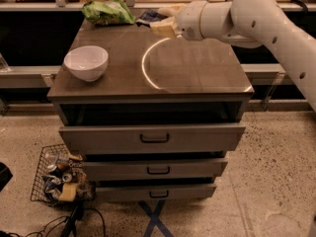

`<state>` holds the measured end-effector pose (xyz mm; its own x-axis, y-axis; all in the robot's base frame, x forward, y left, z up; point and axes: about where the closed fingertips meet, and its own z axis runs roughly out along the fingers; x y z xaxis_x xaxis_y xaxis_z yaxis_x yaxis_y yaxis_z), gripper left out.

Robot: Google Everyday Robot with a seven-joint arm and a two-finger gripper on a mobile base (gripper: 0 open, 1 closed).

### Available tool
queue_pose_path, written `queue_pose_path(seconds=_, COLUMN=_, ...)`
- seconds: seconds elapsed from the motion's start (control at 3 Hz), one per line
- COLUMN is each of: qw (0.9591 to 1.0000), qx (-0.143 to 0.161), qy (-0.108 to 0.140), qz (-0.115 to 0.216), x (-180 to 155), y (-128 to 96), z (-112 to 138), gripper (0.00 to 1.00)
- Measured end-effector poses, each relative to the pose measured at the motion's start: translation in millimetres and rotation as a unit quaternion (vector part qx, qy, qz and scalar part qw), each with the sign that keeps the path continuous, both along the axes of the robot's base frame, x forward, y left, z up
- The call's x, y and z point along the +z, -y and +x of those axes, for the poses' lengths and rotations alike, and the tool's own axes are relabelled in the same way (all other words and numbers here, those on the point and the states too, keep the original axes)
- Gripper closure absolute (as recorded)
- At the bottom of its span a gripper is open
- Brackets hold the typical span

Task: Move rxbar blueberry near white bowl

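Note:
The robot's gripper will set the rxbar blueberry down between the white bowl and the bright ring of light (123, 63).
The rxbar blueberry (147, 18), a small dark blue wrapper, is over the back of the cabinet top, just right of the green snack bag. The white bowl (86, 62) stands near the front left corner. My gripper (161, 19) reaches in from the right at the back edge, right against the bar's right end. Its two pale fingers (163, 28) are closed on the bar's end. The bar is held above the top and is partly hidden by the gripper.
A green snack bag (107, 11) lies at the back left. A bright ring of light marks the cabinet top (197, 73). Several drawers stand slightly open below. A wire basket of trash (57, 179) sits on the floor at the left.

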<state>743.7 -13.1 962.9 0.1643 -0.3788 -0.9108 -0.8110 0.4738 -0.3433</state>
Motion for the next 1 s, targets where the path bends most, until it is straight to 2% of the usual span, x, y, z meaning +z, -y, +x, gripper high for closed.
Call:
queue_pose_path(seconds=0.33, qw=0.9969, qx=0.07, qy=-0.034, qz=-0.009, x=-20, y=-20, z=-8, gripper=1.0)
queue_pose_path(seconds=0.67, qw=0.9867, qx=0.141, qy=-0.079, qz=-0.014, x=-40, y=-37, z=-23, gripper=1.0)
queue_pose_path(seconds=1.0, qw=0.9609, qx=0.246, qy=-0.126, qz=-0.021, x=-64, y=-56, z=-54, gripper=1.0)
